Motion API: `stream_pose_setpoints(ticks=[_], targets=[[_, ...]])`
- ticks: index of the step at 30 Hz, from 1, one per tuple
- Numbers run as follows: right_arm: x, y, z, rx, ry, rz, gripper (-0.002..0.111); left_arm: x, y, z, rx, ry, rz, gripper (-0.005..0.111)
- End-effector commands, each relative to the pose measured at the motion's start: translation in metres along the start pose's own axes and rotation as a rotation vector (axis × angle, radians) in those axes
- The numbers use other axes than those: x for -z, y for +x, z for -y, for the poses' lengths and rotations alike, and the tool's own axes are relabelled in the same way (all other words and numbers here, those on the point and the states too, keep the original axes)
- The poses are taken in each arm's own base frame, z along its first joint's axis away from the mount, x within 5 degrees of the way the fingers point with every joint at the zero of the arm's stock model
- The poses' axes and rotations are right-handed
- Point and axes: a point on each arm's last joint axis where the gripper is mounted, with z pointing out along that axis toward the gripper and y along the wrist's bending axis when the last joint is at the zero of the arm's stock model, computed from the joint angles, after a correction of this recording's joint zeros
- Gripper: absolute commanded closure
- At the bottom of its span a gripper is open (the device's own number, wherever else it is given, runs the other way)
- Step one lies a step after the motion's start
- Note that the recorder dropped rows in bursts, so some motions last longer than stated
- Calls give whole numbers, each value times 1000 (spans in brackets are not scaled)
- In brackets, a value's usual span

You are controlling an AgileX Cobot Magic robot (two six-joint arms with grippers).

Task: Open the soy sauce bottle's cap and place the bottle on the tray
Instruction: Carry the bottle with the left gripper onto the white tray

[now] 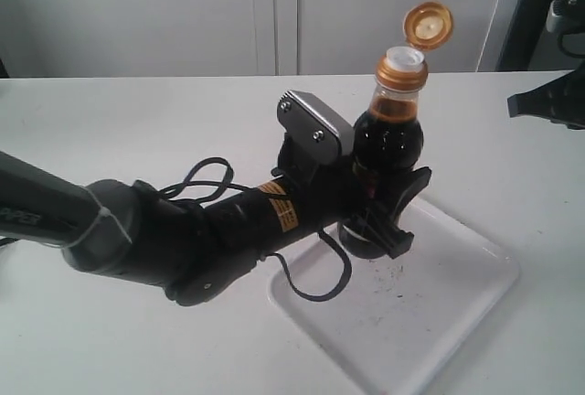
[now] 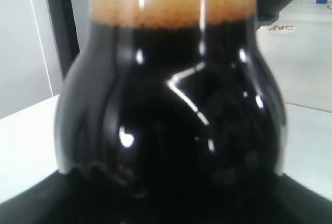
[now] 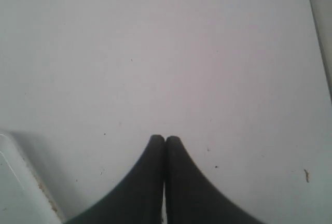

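Observation:
Next, my left gripper lets go of the soy sauce bottle upright on the white tray (image 1: 400,270), just behind its middle.
The soy sauce bottle (image 1: 388,144) is held upright in the air above the white tray (image 1: 439,299), its dark liquid filling the left wrist view (image 2: 171,120). Its copper-gold cap (image 1: 402,68) is flipped open, the round lid (image 1: 428,25) hinged back above the white spout. My left gripper (image 1: 388,208) is shut on the bottle's lower body, black fingers on either side. My right gripper (image 3: 165,140) hovers over the bare table with its fingertips pressed together and holds nothing; its dark tip (image 1: 548,102) shows at the exterior view's right edge.
The white table (image 1: 137,130) surrounds the tray. A corner of the tray (image 3: 15,182) shows beside my right gripper. The left arm (image 1: 183,230) and its looped black cable (image 1: 311,285) lie across the table's front left. White cabinet doors stand behind.

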Motion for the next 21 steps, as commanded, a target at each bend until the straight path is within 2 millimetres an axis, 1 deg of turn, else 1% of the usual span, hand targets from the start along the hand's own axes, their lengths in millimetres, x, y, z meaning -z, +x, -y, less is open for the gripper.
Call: stream_pose_setpoints(ticks=[1, 4, 6, 9, 15, 21], targets=[[0, -2, 2, -13, 5, 26, 108, -17, -13, 1, 42, 6, 143, 107], [0, -3, 2, -15, 6, 36, 108, -24, -4, 1, 56, 6, 134, 107], [0, -4, 2, -15, 8, 49, 108, -31, 1, 4, 54, 14, 135, 107], [-6, -2, 2, -17, 6, 38, 108, -41, 9, 7, 56, 23, 136, 107], [-9, -2, 2, -17, 7, 45, 108, -44, 24, 7, 65, 22, 105, 107], [-9, -2, 2, -17, 7, 51, 108, -44, 27, 7, 113, 24, 97, 107]])
